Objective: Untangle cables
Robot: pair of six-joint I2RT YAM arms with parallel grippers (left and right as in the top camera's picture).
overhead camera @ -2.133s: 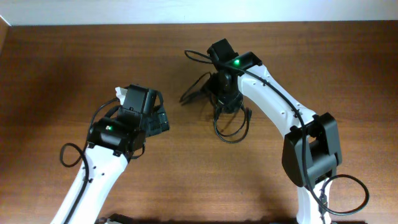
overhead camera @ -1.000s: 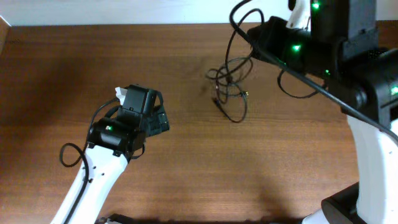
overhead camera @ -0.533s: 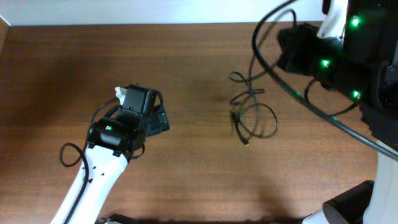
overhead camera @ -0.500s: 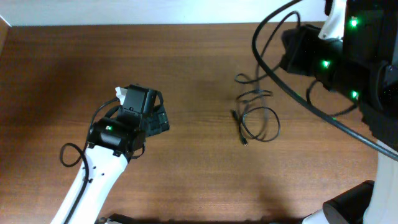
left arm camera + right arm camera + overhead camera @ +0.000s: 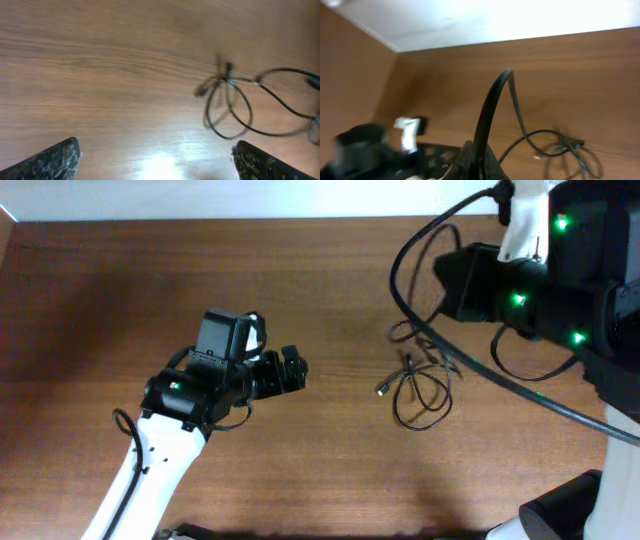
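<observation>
My right gripper's arm is raised above the wooden table (image 5: pixel 546 348), and I should set the black cable down on the right side of the table, away from the tangle.
A small tangle of thin black cables (image 5: pixel 420 385) lies on the wooden table (image 5: pixel 300 480), right of centre, with a small plug end (image 5: pixel 382 390) pointing left. My right arm (image 5: pixel 500 280) is raised high above it. In the right wrist view my right gripper (image 5: pixel 482 159) is shut on one black cable strand (image 5: pixel 492 105), which arcs up and then drops to the cable tangle (image 5: pixel 570 147). My left gripper (image 5: pixel 288 372) is open and empty, pointing right, well short of the tangle. The left wrist view shows its fingertips (image 5: pixel 55 157) wide apart and the cables (image 5: pixel 230 105) ahead.
A white wall strip (image 5: pixel 250 198) runs along the table's far edge. A thicker black wire (image 5: pixel 560 405) from the right arm crosses above the table's right side. A wire loop (image 5: pixel 125 425) hangs by the left arm. The left arm (image 5: pixel 370 145) appears blurred in the right wrist view.
My left gripper has turned and reached right toward the cables. The right arm rose with a strand, and the tangle was dragged to the right and a little toward the front.
</observation>
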